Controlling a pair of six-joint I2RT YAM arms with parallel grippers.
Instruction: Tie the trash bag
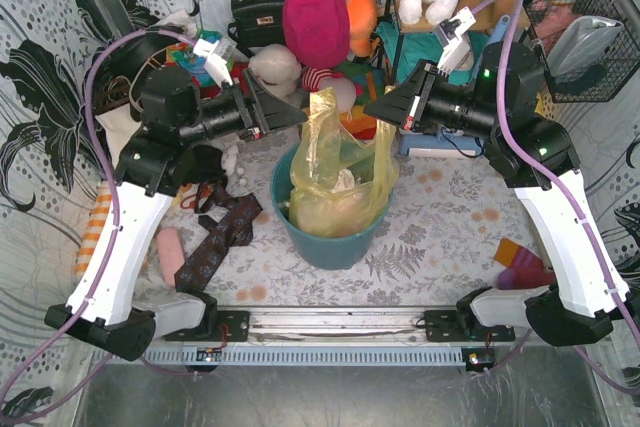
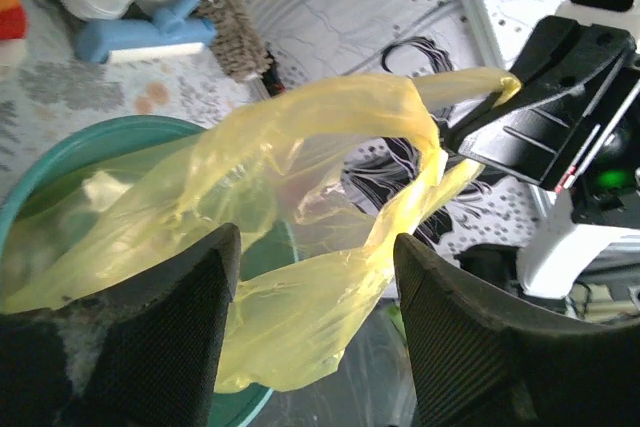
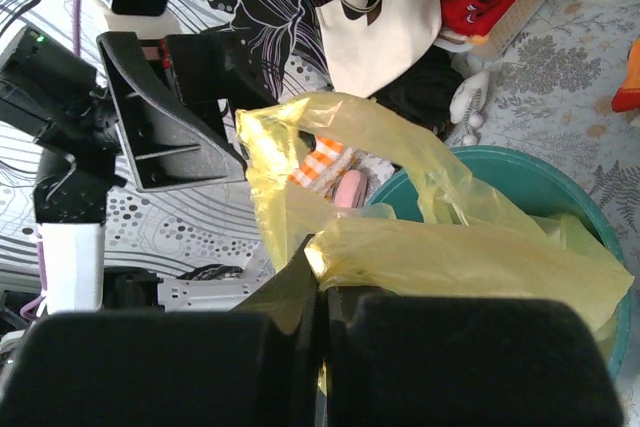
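Observation:
The trash bag's flap hangs loose in my open left gripper, so next I pinch the flap [image 2: 382,245] and pull it tight away from my right gripper before I tie it.
The yellow-green trash bag [image 1: 335,187] sits in a teal round bin [image 1: 330,242], with white paper showing through it. One handle loop [image 1: 325,107] stands up between my two grippers. My right gripper [image 3: 320,282] is shut on a twisted strip of the bag [image 3: 450,257]; in the left wrist view that gripper [image 2: 497,99] pinches the end of the strip. My left gripper [image 2: 315,277] is open above the bin's rim [image 2: 90,137]. A flap of the bag [image 2: 290,317] hangs loose between its fingers [image 2: 180,297], touched by neither pad.
Plush toys [image 1: 315,22] and a black bag crowd the back. Dark patterned ties [image 1: 225,232] and a pink object [image 1: 168,252] lie left of the bin. A cream tote [image 3: 385,27] lies beyond it. A wire basket [image 1: 590,37] hangs at the back right.

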